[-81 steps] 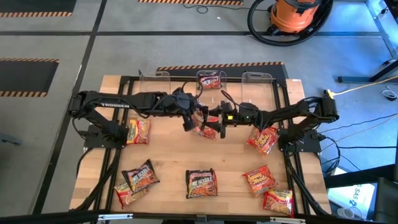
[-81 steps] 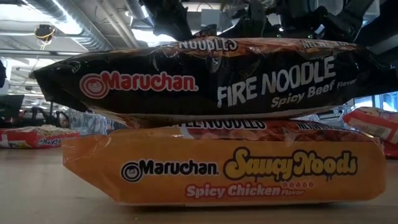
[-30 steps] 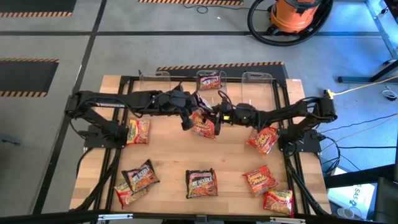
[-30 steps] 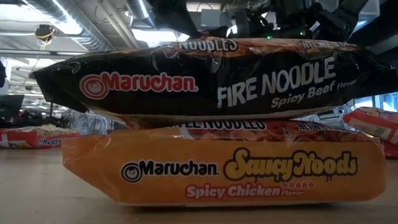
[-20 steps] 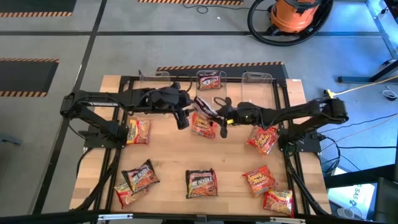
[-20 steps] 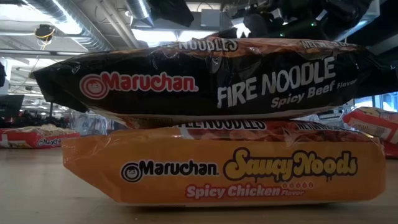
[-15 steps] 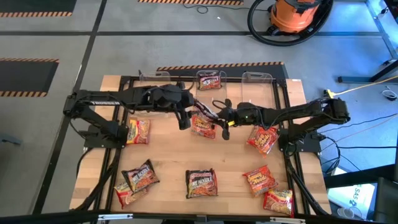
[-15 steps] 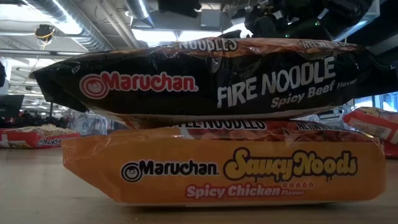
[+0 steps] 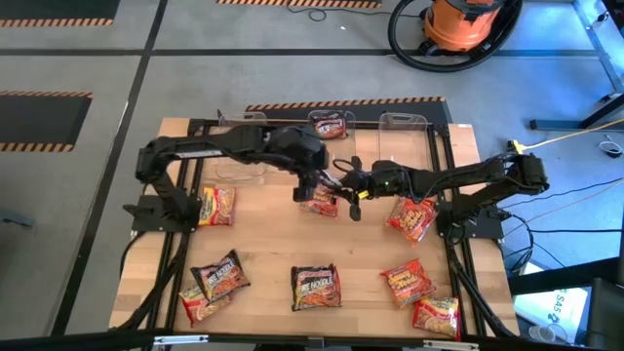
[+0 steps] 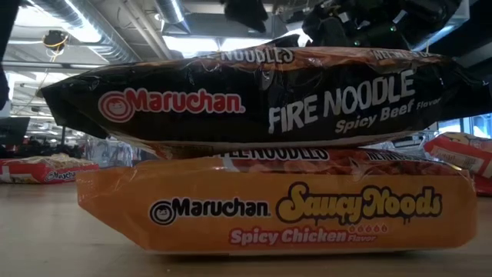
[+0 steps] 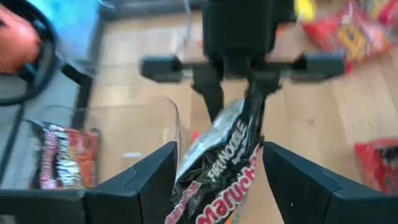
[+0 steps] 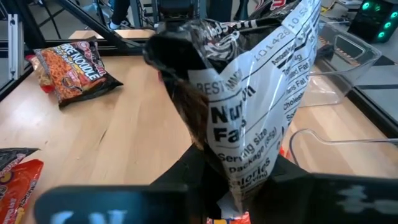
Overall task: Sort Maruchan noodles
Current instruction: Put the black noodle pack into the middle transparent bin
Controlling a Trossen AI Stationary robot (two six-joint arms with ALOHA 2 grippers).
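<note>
The hanging dark packet is held only by my right gripper, so next my left gripper closes on the packet's loose end (image 11: 212,198), then takes it to the middle tub.
A dark Maruchan Fire Noodle packet (image 9: 322,200) hangs between my two grippers over the middle of the table's far half. My right gripper (image 9: 349,195) comes from the table's right and is shut on it. My left gripper (image 11: 217,155) is open, its fingers on either side of the packet's other end (image 11: 214,168). Whether they touch it I cannot tell. Other Maruchan noodles lie flat on the table: an orange one (image 9: 216,205) at the left, dark ones (image 9: 221,275) (image 9: 316,286) near the front, and red ones (image 9: 412,216) (image 9: 407,281) at the right. My right gripper pinches one short end of the dark packet (image 11: 252,109) between its two fingers, coming from the table's right. In its own wrist view the packet stands out beyond the fingers, its printed back side (image 12: 261,124) turned to the camera and creased lengthwise.
Three clear tubs stand along the far edge (image 9: 244,122) (image 9: 330,125) (image 9: 405,122). The middle one holds a dark packet. In the low view a dark packet (image 10: 254,96) lies on an orange one (image 10: 277,204) close to the camera. Bare wood shows in the table's middle.
My left arm has swung its upper links toward the table's far edge, and its gripper has shifted a little toward the right edge. The dark packet has stayed between the two grippers, held at its right end.
</note>
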